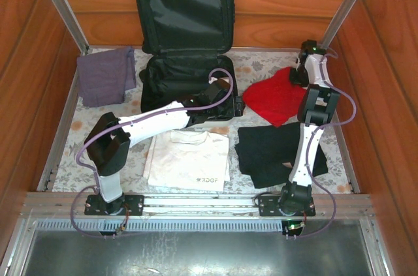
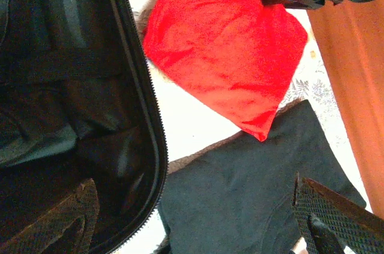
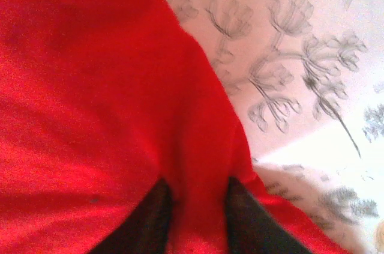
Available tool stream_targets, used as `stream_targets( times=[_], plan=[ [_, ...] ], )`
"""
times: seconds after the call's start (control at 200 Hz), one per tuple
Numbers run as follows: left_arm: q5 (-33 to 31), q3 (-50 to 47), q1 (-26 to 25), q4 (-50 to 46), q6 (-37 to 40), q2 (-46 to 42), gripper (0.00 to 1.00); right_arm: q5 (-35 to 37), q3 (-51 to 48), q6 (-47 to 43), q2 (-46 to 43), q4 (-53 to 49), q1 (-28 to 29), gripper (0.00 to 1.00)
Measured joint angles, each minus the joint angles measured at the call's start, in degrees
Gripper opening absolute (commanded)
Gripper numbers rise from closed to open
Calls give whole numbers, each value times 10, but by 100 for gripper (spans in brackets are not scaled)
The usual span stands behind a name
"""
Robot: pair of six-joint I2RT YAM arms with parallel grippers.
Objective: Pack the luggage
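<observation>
The red garment lies crooked, with my right gripper at its far corner. I need to straighten the garment and take the middle of its side edge point(image 1: 295, 111).
The luggage point(image 1: 186, 34) lies open at the back middle, its lid leaning on the wall and its black lining point(image 2: 60, 86) showing. My left gripper point(image 1: 219, 103) hovers open at the case's front right rim point(image 2: 157, 146), above the corner of a black garment point(image 2: 252, 188); its two fingers stand far apart with nothing between them point(image 2: 198, 218). To the right of the case lies a red garment point(image 1: 274, 96). At that cloth's far right corner my right gripper point(image 1: 300, 75) is shut on a raised fold of the red fabric point(image 3: 90, 86), which bunches between its fingers point(image 3: 198, 185).
A folded white shirt point(image 1: 189, 158) lies at the front middle and a purple-grey garment point(image 1: 104, 77) at the back left. The black garment point(image 1: 274, 149) is spread at the front right under the right arm. Wooden walls close in the flowered mat point(image 1: 333, 152) on three sides.
</observation>
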Motion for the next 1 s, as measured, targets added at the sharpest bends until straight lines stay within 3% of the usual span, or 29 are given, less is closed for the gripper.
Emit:
stream_targets(
  times=[0.175, 0.235, 0.28, 0.355, 0.55, 0.785, 1.005],
  plan=[
    [-2, 0, 0, -20, 7, 0, 88, 33, -99, 78, -55, -14, -12, 13],
    [-2, 0, 0, -26, 9, 0, 88, 37, -159, 102, -89, -15, -22, 17],
    [-2, 1, 0, -31, 9, 0, 88, 40, -202, 117, -113, -14, -28, 26],
    [-1, 6, 0, -38, 9, 0, 88, 42, -263, 142, -149, -10, -38, 56],
    [12, 63, 0, -60, 9, 16, 88, 10, -348, 161, -220, -1, -57, 81],
    [47, 184, 0, -103, 9, 107, 93, -37, -352, 139, -261, 7, -64, 94],
    [57, 282, -11, -158, -21, 199, 93, -99, -348, 117, -259, 25, -83, 95]
  ],
)
